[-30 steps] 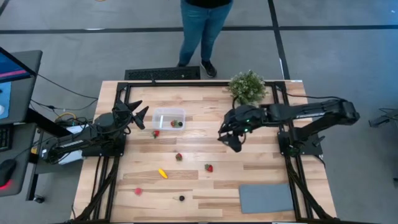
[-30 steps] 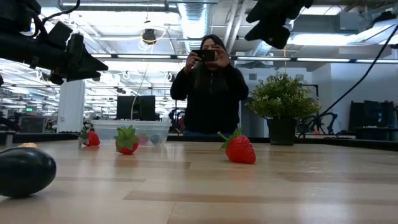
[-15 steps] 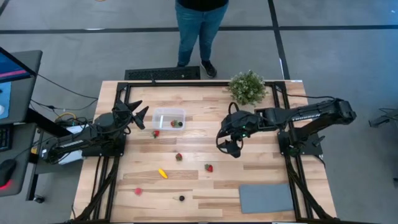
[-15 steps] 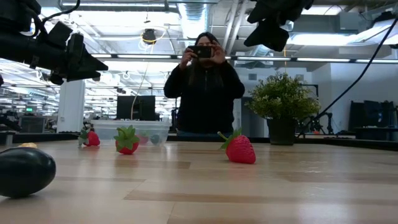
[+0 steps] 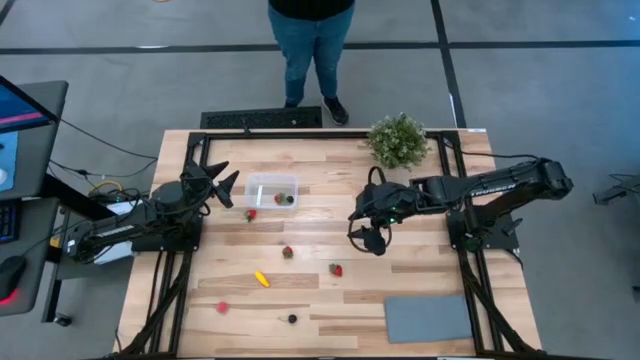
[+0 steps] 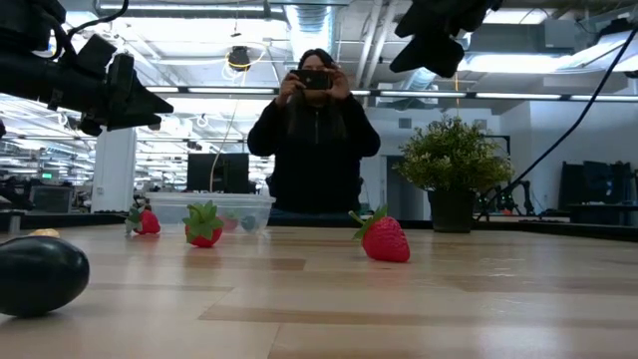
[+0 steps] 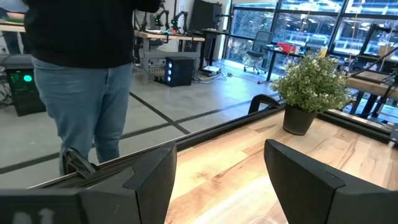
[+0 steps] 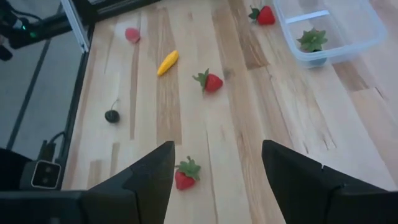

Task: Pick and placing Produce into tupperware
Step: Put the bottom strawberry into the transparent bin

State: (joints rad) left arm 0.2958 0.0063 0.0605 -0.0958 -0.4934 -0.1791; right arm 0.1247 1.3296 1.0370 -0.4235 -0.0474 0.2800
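Observation:
My right gripper is going to close on the red body (image 5: 337,271) (image 8: 183,181) of the strawberry that is nearest the grey mat, just beneath that strawberry's green leaves.
The clear tupperware (image 5: 272,190) sits left of centre toward the table's far edge, with a strawberry (image 8: 312,40) and a dark piece (image 5: 289,199) inside. Loose on the wood lie a strawberry (image 5: 250,214) beside the box, two more strawberries (image 5: 287,252) (image 5: 336,269), a yellow piece (image 5: 261,279), a pink-red piece (image 5: 222,308) and a dark berry (image 5: 292,319). My right gripper (image 5: 368,238) hangs open above the table, right of centre, behind and to the right of the nearest strawberry (image 8: 185,175). My left gripper (image 5: 225,185) waits open, raised, left of the box.
A bushy potted plant (image 5: 397,140) stands at the far edge behind my right arm. A flat grey mat (image 5: 428,318) lies at the near right corner. A person (image 6: 314,140) stands beyond the far edge holding up a phone. Bare wood lies between the scattered pieces.
My right gripper has moved a little toward the table's near edge, closer to the strawberries at mid-table, still open. The person behind the table has stepped toward the left. The produce and the box have not moved.

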